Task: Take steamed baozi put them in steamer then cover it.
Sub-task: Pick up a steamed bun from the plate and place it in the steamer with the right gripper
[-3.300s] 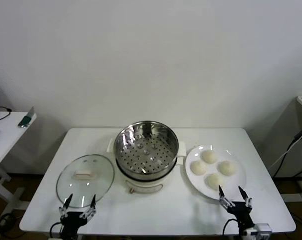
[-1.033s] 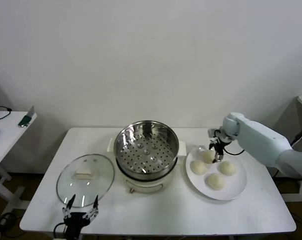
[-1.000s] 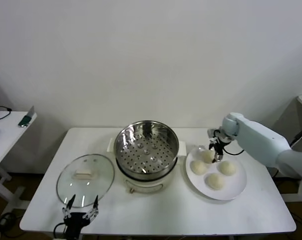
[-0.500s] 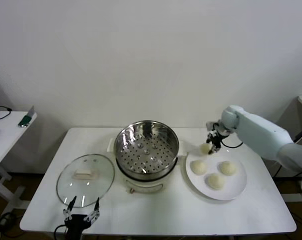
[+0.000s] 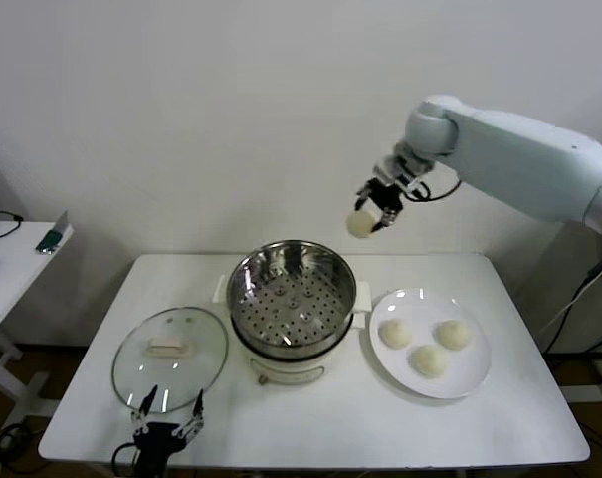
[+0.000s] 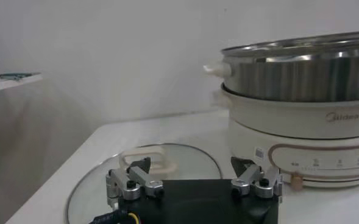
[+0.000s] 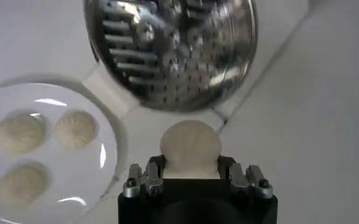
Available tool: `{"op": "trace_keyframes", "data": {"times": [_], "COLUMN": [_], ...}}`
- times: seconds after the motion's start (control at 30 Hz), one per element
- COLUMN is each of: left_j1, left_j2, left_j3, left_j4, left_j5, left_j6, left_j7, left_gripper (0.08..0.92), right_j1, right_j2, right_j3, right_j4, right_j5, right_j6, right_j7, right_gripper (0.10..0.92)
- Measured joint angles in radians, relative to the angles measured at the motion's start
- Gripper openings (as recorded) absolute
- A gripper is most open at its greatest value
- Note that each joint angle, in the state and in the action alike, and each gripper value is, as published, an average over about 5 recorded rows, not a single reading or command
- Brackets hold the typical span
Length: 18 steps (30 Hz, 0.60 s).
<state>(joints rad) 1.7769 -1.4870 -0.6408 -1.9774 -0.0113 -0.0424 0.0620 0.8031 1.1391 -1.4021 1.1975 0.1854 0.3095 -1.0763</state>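
Next, I let go of the steamed baozi, now held high above the steamer, with my right gripper on the back part of the steamer's perforated bottom (image 5: 292, 276) (image 7: 191, 62).
My right gripper (image 5: 373, 209) is shut on one steamed baozi (image 5: 361, 224) and holds it high in the air, above and a little right of the steamer (image 5: 292, 300); the wrist view shows the bun (image 7: 190, 146) between the jaws, just short of the steamer's rim (image 7: 173, 49). Three baozi (image 5: 426, 344) lie on the white plate (image 5: 477, 372) to the steamer's right. The steamer basket is open with nothing in it. The glass cover (image 5: 170, 355) lies flat on the table to its left. My left gripper (image 5: 168, 423) is open at the table's front edge, just before the cover (image 6: 145, 170).
The white table (image 5: 320, 423) has bare room at the front middle. A small side table (image 5: 12, 264) with items stands far left. A white wall is behind.
My right gripper closed on a bun on the plate, lifted it and carried it up and left toward the steamer. The plate now holds three buns. The left arm stays parked.
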Motion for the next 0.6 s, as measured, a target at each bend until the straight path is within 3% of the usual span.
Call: {"op": "trace_keyframes", "data": {"times": [0.23, 0.6], "left_j1": [-0.004, -0.013], "left_j2": [-0.002, -0.006], "left_j3": [-0.001, -0.002], "left_j4": [-0.002, 0.008], "left_j5": [0.0, -0.004], "left_j6": [-0.001, -0.003], "left_j7": [0.0, -0.001], "left_gripper": [0.823, 0.823], "right_j1": [-0.039, -0.206], "right_j2": [0.112, 0.248], "right_j3": [-0.019, 0.021], "right_j4": [-0.004, -0.194], "right_j5": [-0.165, -0.405], "right_j6": [0.137, 0.289], "right_j7": [0.053, 0.133], "right_gripper": [0.585, 0.585]}}
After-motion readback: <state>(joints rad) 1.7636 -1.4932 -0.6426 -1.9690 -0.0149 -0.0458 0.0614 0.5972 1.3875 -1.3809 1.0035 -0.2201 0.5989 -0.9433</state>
